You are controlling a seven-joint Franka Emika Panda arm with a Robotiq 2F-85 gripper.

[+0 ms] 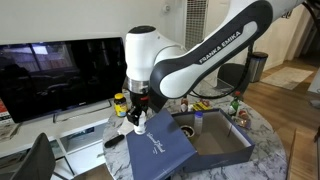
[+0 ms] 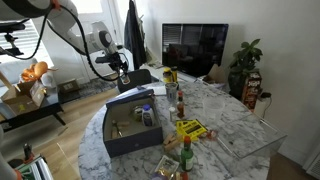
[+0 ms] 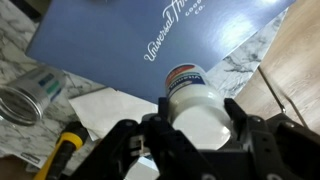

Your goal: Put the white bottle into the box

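Note:
I should release the white bottle in the open box (image 1: 217, 129), beside the slimmer white bottle, toward the sauce bottles.
My gripper (image 3: 195, 130) is shut on the white bottle (image 3: 195, 105), a short white plastic cylinder with a red and blue band on its label. In an exterior view the gripper (image 1: 136, 118) holds the bottle (image 1: 135, 126) just above the navy lid (image 1: 160, 145), left of the open navy-blue box (image 1: 222, 150). The lid with white script (image 3: 150, 35) fills the top of the wrist view. The box (image 2: 125, 142) also shows on the marble table, with the gripper (image 2: 120, 76) behind it over the lid (image 2: 137, 78).
A slimmer white bottle (image 2: 148, 115) stands inside the box. A clear glass jar (image 3: 25, 100), a white paper (image 3: 105, 105) and a yellow object (image 3: 60, 150) lie by the lid. Sauce bottles (image 2: 180, 103), a yellow packet (image 2: 190, 128) and a television (image 1: 60, 75) are nearby.

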